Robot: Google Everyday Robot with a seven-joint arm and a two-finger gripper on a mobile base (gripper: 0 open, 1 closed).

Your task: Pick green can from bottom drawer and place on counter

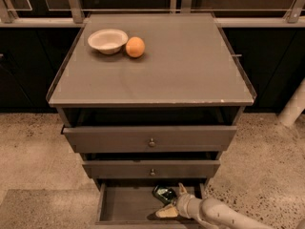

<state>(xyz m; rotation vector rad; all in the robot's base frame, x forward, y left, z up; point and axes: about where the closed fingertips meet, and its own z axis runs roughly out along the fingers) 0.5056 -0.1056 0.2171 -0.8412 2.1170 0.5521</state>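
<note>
Next, my gripper closes on the near end of the green can point(169, 198). The can's far end will stay sticking out toward the back of the drawer.
The green can point(164, 193) lies on its side in the open bottom drawer point(125, 205), near the drawer's back right. My gripper point(172, 200) reaches into the drawer from the right on a pale arm. It is open, with one finger point(182, 189) behind the can and the other finger point(165, 212) in front of it. The can sits at the mouth of the fingers, partly between them. The counter point(181, 66) is the flat grey top of the cabinet above.
A white bowl point(107, 40) and an orange fruit point(135, 46) stand at the counter's back left. Two knobbed drawers point(151, 138) above stick out partly over the bottom drawer. A white post point(294, 106) stands on the speckled floor at the right.
</note>
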